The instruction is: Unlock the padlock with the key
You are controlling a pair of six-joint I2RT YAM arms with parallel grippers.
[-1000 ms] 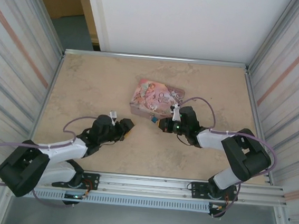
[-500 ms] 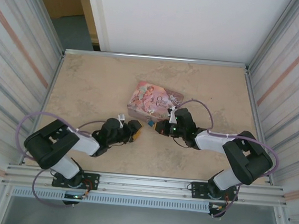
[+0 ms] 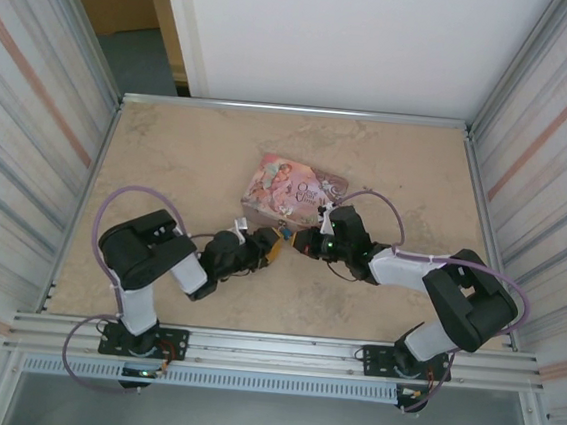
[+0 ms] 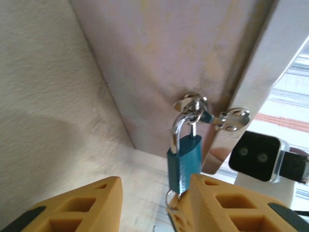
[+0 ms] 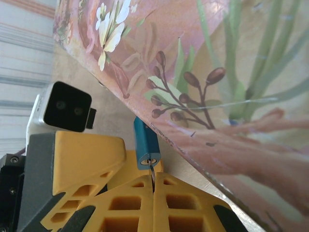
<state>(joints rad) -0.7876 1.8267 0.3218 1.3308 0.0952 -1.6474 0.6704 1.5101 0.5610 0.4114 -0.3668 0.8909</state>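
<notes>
My left gripper will clamp the padlock, which hangs loose between its open fingers, while my right gripper backs off and takes hold again of the key point(image 5: 152, 170).
The small blue-teal padlock point(image 4: 184, 162) hangs by its silver shackle point(image 4: 179, 126) from the hasp of the pink tin point(image 3: 294, 186). My left gripper point(image 4: 154, 195) is open, its yellow fingers point(image 4: 72, 208) on either side of the padlock body. The right-hand finger touches the body and a gap remains on the left. My right gripper point(image 5: 153, 181) is shut on the ring of the key point(image 5: 153, 170), which sits in the keyhole in the padlock point(image 5: 146, 141) bottom. In the top view both grippers meet at the padlock point(image 3: 287, 231), just in front of the tin.
The pink decorated tin point(image 5: 203, 63) lies right behind the padlock and close over both grippers. Metal rails point(image 3: 294, 108) edge the beige table point(image 3: 168, 161), with ribbed walls at the sides. The left wrist camera block point(image 5: 60, 108) sits close to my right fingers.
My left arm has swung right, up to the padlock, and its jaws have narrowed around it. My right gripper stayed shut on the key and shifted slightly left.
</notes>
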